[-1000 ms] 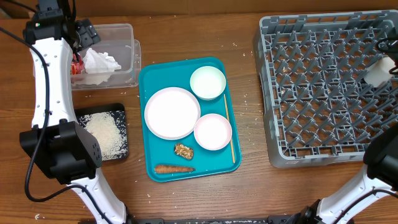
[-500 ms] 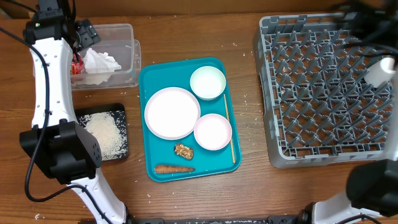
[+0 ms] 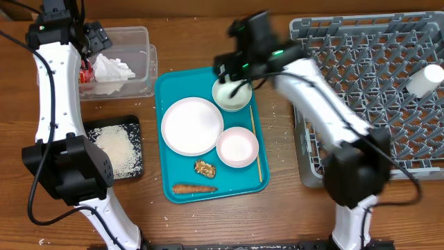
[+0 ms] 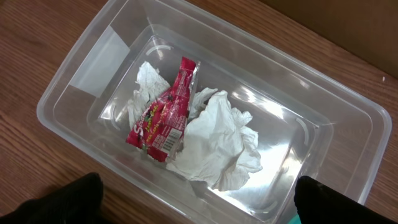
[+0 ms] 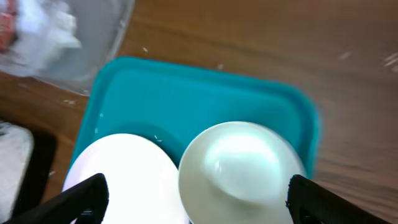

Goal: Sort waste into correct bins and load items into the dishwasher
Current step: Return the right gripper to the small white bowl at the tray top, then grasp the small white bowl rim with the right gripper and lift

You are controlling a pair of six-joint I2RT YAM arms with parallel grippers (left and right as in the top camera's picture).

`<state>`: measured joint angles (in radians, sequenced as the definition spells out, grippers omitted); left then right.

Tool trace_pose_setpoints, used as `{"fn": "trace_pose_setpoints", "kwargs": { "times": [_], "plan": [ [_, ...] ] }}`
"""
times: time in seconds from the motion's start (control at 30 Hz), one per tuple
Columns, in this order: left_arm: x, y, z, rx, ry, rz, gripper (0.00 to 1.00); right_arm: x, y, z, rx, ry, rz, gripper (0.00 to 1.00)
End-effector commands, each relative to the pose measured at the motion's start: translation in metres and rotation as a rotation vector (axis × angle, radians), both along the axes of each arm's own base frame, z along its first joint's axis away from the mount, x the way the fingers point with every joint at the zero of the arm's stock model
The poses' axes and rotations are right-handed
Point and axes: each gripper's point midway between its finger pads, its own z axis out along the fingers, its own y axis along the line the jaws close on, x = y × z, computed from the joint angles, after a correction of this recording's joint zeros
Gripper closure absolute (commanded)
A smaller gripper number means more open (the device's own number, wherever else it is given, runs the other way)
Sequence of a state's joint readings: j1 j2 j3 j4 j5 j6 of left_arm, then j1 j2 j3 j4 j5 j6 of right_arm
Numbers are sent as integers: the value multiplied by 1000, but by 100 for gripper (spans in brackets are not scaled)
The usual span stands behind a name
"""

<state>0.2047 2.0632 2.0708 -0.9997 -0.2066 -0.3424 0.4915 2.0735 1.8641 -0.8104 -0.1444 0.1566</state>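
Note:
My right gripper is going to close on the white bowl's rim (image 3: 214, 98) (image 5: 181, 178), on the side that is next to the large plate.
My right gripper (image 3: 234, 76) is open and empty, hovering over the white bowl (image 3: 232, 94) at the top of the teal tray (image 3: 166, 87). In the right wrist view the bowl (image 5: 242, 171) lies between my open gripper (image 5: 208, 202), with the large plate (image 5: 118, 180) beside it. The plate (image 3: 192, 126), a second bowl (image 3: 237, 147), the brown chunk (image 3: 205, 167) and the carrot (image 3: 194, 188) lie on the tray. My left gripper (image 4: 199, 205) is open over the clear tub (image 4: 348, 112), which holds the red wrapper (image 4: 165, 112) and the napkin (image 4: 217, 143). A white cup (image 3: 427, 78) lies in the grey rack (image 3: 416, 139).
The black tray (image 3: 135, 170) with rice (image 3: 114, 149) sits left of the teal tray. A thin wooden stick (image 3: 255, 142) lies along the teal tray's right side. Rice grains are scattered on the wooden table. The left arm (image 3: 52, 104) stands along the left edge.
My right arm has swung left from the rack to above the top bowl on the teal tray. The cup stays in the rack. The left arm has not moved.

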Motion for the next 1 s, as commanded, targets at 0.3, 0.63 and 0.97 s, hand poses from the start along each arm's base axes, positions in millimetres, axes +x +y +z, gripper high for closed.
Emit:
{"fn": "trace_pose_setpoints", "kwargs": {
  "times": [0.3, 0.63, 0.97],
  "plan": [
    [0, 0, 0, -1, -5, 19, 0, 0, 30, -93, -63, 117, -187, 37],
    [0, 0, 0, -1, -5, 19, 0, -2, 30, -119, -90, 147, -186, 44],
    [0, 0, 0, -1, -5, 19, 0, -3, 36, -115, -83, 137, -176, 67]
  ]
}}
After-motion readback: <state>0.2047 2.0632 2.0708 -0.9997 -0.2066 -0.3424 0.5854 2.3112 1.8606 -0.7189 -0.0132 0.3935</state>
